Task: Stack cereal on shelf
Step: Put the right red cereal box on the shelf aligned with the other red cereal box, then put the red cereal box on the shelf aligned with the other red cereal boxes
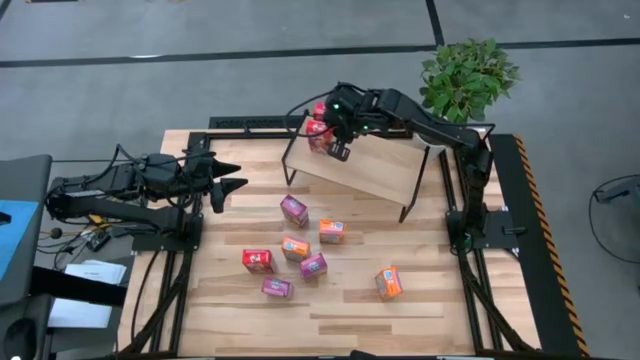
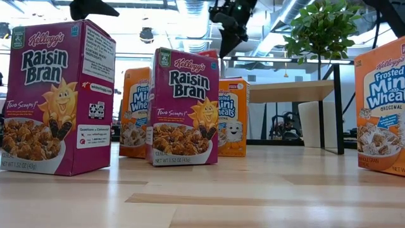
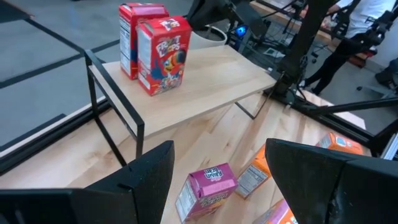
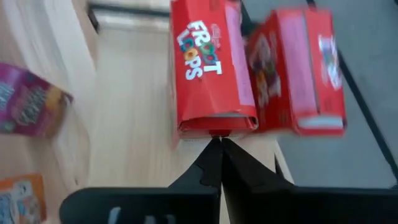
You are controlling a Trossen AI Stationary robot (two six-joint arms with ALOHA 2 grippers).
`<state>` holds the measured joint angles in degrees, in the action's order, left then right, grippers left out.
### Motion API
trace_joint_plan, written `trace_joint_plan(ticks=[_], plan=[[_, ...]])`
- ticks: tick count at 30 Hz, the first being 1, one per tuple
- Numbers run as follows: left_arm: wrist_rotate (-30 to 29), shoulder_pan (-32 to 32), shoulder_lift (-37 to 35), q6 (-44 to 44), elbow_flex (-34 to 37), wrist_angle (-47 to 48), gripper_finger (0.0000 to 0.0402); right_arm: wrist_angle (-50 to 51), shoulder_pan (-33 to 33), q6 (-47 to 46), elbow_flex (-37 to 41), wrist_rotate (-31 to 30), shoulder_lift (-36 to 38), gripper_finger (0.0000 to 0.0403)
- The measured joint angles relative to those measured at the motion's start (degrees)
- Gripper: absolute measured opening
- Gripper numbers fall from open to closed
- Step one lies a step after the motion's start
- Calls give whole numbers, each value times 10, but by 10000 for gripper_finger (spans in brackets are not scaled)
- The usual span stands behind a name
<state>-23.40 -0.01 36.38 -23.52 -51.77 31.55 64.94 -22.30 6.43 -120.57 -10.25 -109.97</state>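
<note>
The sides of the red box (image 1: 253, 261) on the tabletop, beside the orange and magenta boxes, are the next place my left gripper will go to and close.
Two red Froot Loops boxes (image 1: 318, 130) stand upright side by side at the left end of the light wood shelf (image 1: 365, 168), also seen in the left wrist view (image 3: 163, 53). My right gripper (image 4: 219, 142) hovers over them, shut, its tips at the top end of the nearer red box (image 4: 211, 68). Several magenta, orange and red boxes (image 1: 294, 210) stand or lie on the tabletop in front of the shelf. My left gripper (image 1: 228, 182) is open at the table's left, pointing toward the shelf. My right gripper comes at the nearer red box from above with shut fingers, its tips meeting the box's top flap edge (image 4: 217, 127) in the right wrist view. I cannot tell whether they touch it. The box stands upright on the shelf board.
A potted plant (image 1: 468, 75) stands past the shelf's right end. The shelf's black wire legs (image 1: 288, 165) rest on the tabletop. Raisin Bran boxes (image 2: 183, 107) and Mini Wheats boxes (image 2: 383, 107) stand upright near the table's front. People show in the room behind (image 3: 367, 18).
</note>
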Motion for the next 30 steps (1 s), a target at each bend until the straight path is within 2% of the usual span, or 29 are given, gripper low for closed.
trace_joint_plan(ticks=[5,12,14,18,24,27,30], plan=[[0,0,0,2,0,0,244,9,0,-7,0,3,0,19],[0,0,0,-1,0,0,244,55,17,-38,0,6,0,39],[0,0,0,-1,0,0,244,54,28,-38,0,34,0,42],[0,0,0,-2,0,0,244,66,55,-36,0,128,0,42],[7,0,0,0,0,1,244,65,114,-57,0,135,0,73],[62,0,6,0,0,1,244,57,142,-81,0,132,0,110],[170,0,17,-8,0,15,244,65,168,-116,0,132,0,151]])
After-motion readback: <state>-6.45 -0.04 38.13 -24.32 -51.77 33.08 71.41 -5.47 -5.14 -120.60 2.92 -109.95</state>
